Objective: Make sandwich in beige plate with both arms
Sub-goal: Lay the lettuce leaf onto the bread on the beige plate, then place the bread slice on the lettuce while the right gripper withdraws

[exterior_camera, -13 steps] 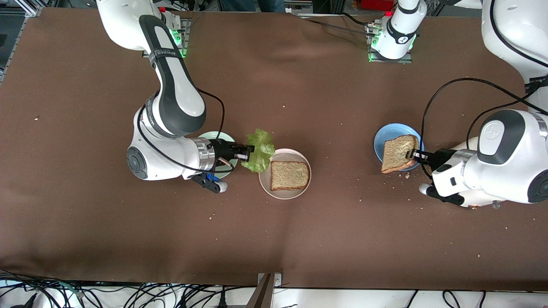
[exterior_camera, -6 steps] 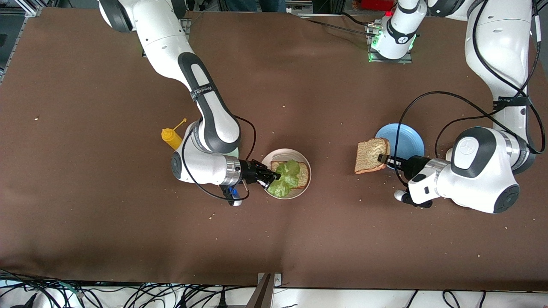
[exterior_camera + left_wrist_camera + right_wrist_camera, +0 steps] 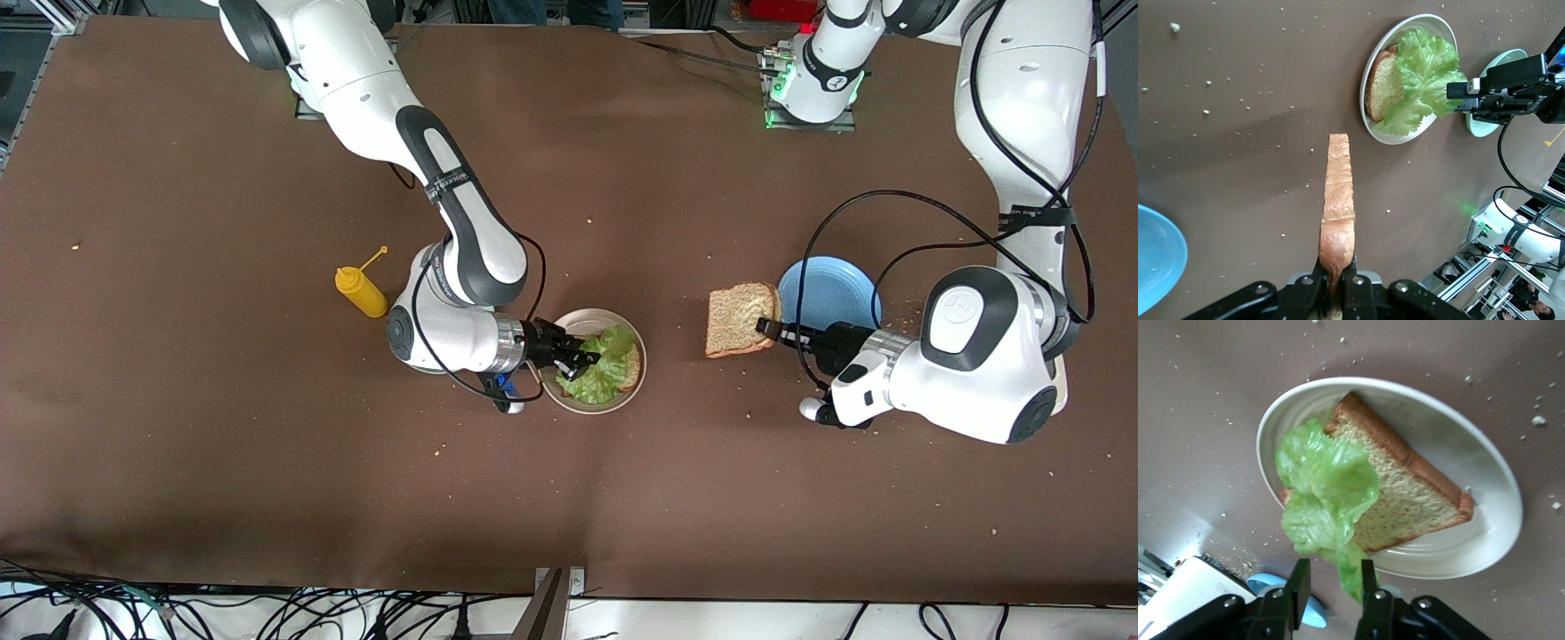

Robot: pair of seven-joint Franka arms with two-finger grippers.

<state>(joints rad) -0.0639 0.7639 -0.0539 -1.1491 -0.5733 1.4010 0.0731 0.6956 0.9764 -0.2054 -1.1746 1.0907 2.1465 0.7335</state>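
Note:
Next, I release the second bread slice from my left gripper on top of the green lettuce leaf (image 3: 593, 356) (image 3: 1413, 81) in the beige plate.
The beige plate (image 3: 594, 314) holds one bread slice (image 3: 632, 371) with the green lettuce leaf (image 3: 605, 369) lying on it. My right gripper (image 3: 582, 360) is at the plate's rim, jaws apart, with the leaf's tail hanging against one finger. In the right wrist view the gripper (image 3: 1331, 583) shows the leaf (image 3: 1325, 493) on the slice (image 3: 1411, 497). My left gripper (image 3: 766, 327) is shut on the edge of a second bread slice (image 3: 736, 318), held over the table between the blue plate and the beige plate; the left wrist view (image 3: 1336, 287) shows this slice (image 3: 1338, 193) edge-on.
An empty blue plate (image 3: 831, 289) sits beside the left gripper. A yellow mustard bottle (image 3: 360, 291) stands toward the right arm's end. The mint-green plate (image 3: 1485, 127) is mostly hidden under the right arm. Crumbs dot the brown cloth.
The right gripper carried the lettuce from beside the plate onto the bread slice and opened. The left gripper moved its slice off the blue plate toward the beige plate.

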